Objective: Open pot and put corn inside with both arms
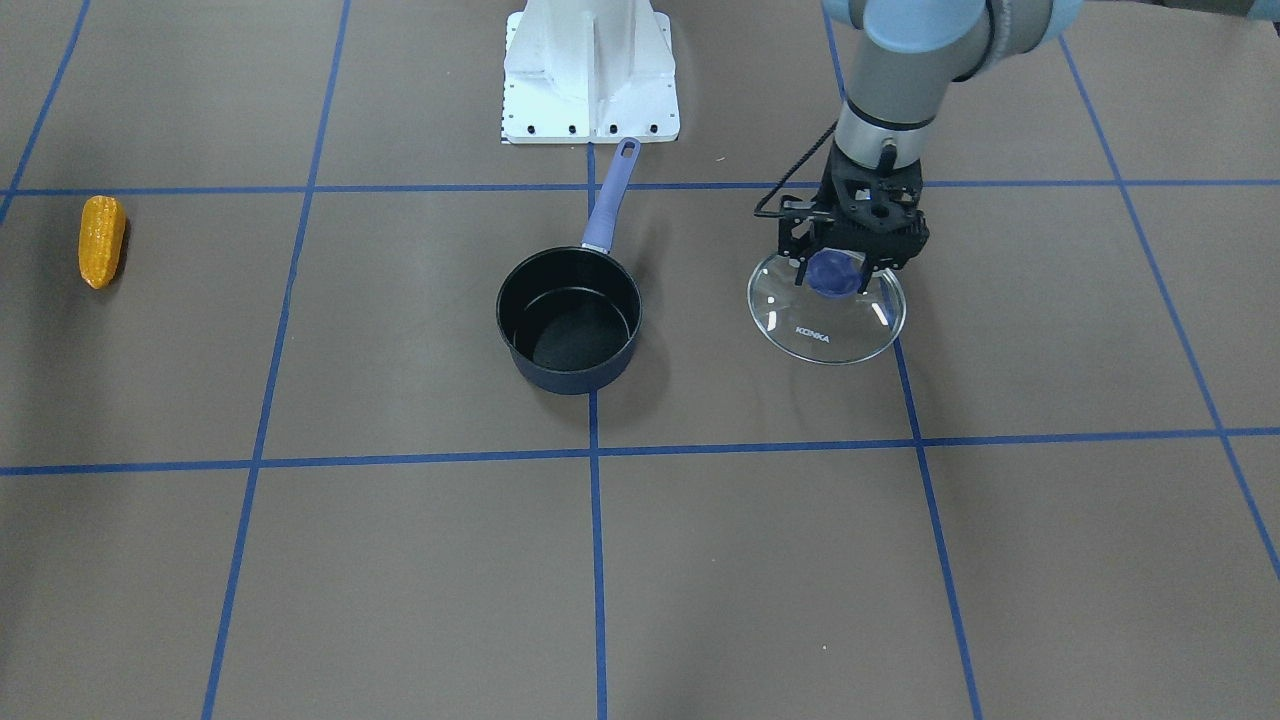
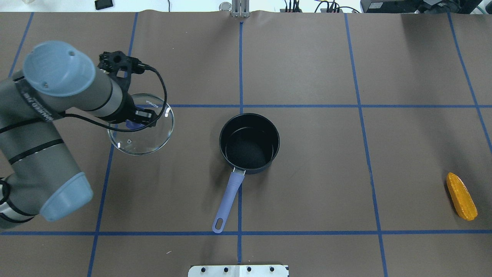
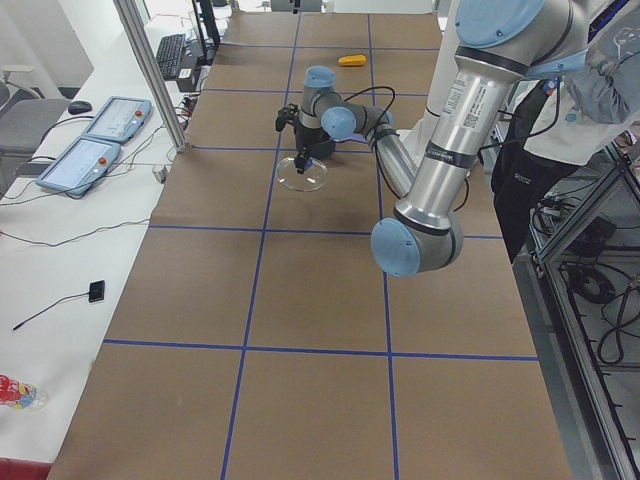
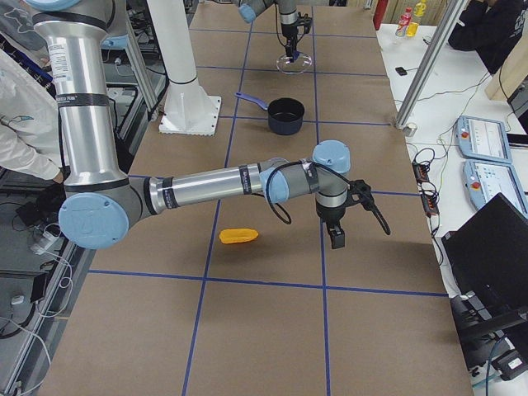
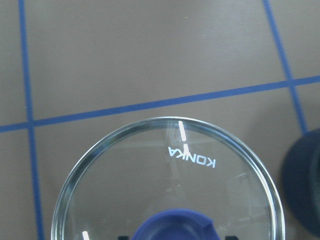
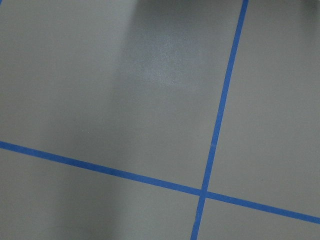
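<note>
I will use my left gripper to set the glass lid free inside the next blue-taped table square [image 1: 1005,286], which is farther out from the pot.
The dark pot [image 1: 568,320] with a lilac handle [image 1: 610,195] stands open in the table's middle; it also shows in the overhead view [image 2: 249,142]. My left gripper [image 1: 840,270] is shut on the blue knob of the glass lid [image 1: 830,325], held low beside the pot on my left side [image 2: 148,136]; the left wrist view shows the lid [image 5: 170,190] close up. The corn [image 1: 102,240] lies on the table far to my right [image 2: 461,196]. My right gripper [image 4: 337,239] hangs over the table beyond the corn [image 4: 238,236]; I cannot tell whether it is open or shut.
The white robot base plate [image 1: 590,80] sits behind the pot's handle. Blue tape lines grid the brown table. Side desks carry tablets [image 3: 105,115] and bottles [image 4: 404,21]. A person [image 3: 560,120] stands beside the robot.
</note>
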### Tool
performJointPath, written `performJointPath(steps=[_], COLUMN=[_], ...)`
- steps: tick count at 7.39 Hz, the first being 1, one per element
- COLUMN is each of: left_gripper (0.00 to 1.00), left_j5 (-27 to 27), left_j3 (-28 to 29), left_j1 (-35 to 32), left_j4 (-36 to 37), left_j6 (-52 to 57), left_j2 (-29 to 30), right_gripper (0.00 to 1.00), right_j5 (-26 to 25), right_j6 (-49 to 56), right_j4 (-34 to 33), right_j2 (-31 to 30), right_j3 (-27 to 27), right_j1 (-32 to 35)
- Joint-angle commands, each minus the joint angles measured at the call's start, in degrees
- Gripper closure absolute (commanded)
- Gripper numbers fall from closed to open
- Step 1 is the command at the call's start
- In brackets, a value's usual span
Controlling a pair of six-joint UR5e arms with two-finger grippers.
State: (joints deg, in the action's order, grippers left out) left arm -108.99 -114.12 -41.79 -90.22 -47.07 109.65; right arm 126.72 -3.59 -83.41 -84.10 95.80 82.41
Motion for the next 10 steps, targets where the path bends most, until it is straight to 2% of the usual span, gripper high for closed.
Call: performJointPath(steps=[1, 3, 4, 5, 6, 7, 8, 10], left_gripper=[1.00, 1.00, 1.00, 1.00, 1.00, 0.94, 0.79, 0.57], left_j5=[-4.82, -5.26, -7.27, -11.55, -12.12, -12.12, -12.04, -11.69], left_j3=[0.30, 3.18, 7.03, 9.85, 9.79, 9.36, 9.96, 10.58], left_j1=[-5.21, -6.64, -6.64, -6.64, -6.64, -6.64, -6.55, -6.47], left_j4=[-14.49, -24.24, -32.04, -36.38, -37.12, -37.22, -37.83, -38.01], left_j6=[10.80, 14.81, 14.73, 14.03, 14.02, 14.02, 14.02, 14.11], left_j2=[-16.24, -25.41, -27.80, -28.17, -28.87, -29.66, -29.67, -29.67], right_gripper=[0.00, 0.00, 0.00, 0.00, 0.00, 0.00, 0.00, 0.00], right_j5=[-0.07, -0.07, -0.07, -0.07, -0.07, -0.16, -0.16, -0.07], right_j6=[-0.28, -0.28, -0.28, -0.28, -0.28, -0.28, -0.28, -0.28], right_j4=[0.09, 0.09, 0.09, 0.09, 0.44, 1.40, 1.67, 1.67], right_j2=[-0.01, -0.01, -0.27, -0.36, -0.45, -0.98, -1.15, -1.16], right_j3=[0.00, -0.08, 0.00, 0.00, 0.00, 0.00, -0.08, 0.00], right_j1=[-0.14, -0.40, -0.49, -0.58, -0.58, -0.58, -0.58, -0.58])
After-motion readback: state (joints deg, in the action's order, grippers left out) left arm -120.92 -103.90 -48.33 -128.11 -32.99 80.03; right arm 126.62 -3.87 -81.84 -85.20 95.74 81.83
